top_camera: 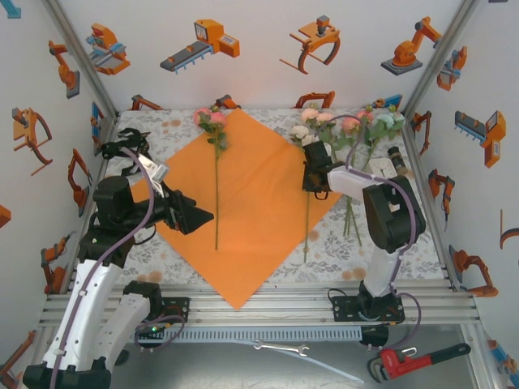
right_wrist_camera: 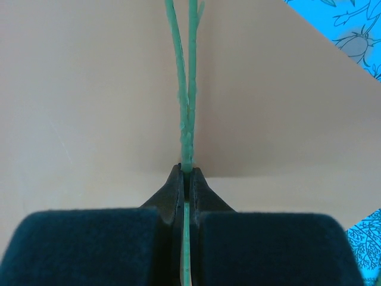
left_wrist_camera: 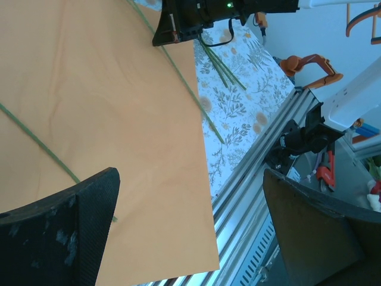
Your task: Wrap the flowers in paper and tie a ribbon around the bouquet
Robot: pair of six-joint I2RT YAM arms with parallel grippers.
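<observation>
The robot's right gripper needs to put the white flower down on the orange paper [top_camera: 225, 185] close beside the stem of the pink flower.
The orange paper [top_camera: 259, 203] lies flat as a diamond on the tablecloth. One pink flower [top_camera: 212, 120] rests on it, its stem [top_camera: 216, 194] running toward the near edge. My right gripper [top_camera: 313, 180] is shut on the green stem [right_wrist_camera: 187, 119] of a white-bloomed flower [top_camera: 303, 134] over the paper's right part [right_wrist_camera: 89, 89]. More flowers [top_camera: 375, 121] lie at the back right. High over the paper's left edge [left_wrist_camera: 107, 89], my left gripper [top_camera: 203, 217] stands wide open with nothing between its fingers [left_wrist_camera: 71, 232]. The black ribbon lies at the back left, and the bouquet is not yet made.
An aluminium rail [top_camera: 268, 304] runs along the table's near edge [left_wrist_camera: 250, 185]. Past it lie a steel spanner [top_camera: 280, 348] and a red pipe wrench [top_camera: 413, 358]. Printed walls close in the left, right and back sides.
</observation>
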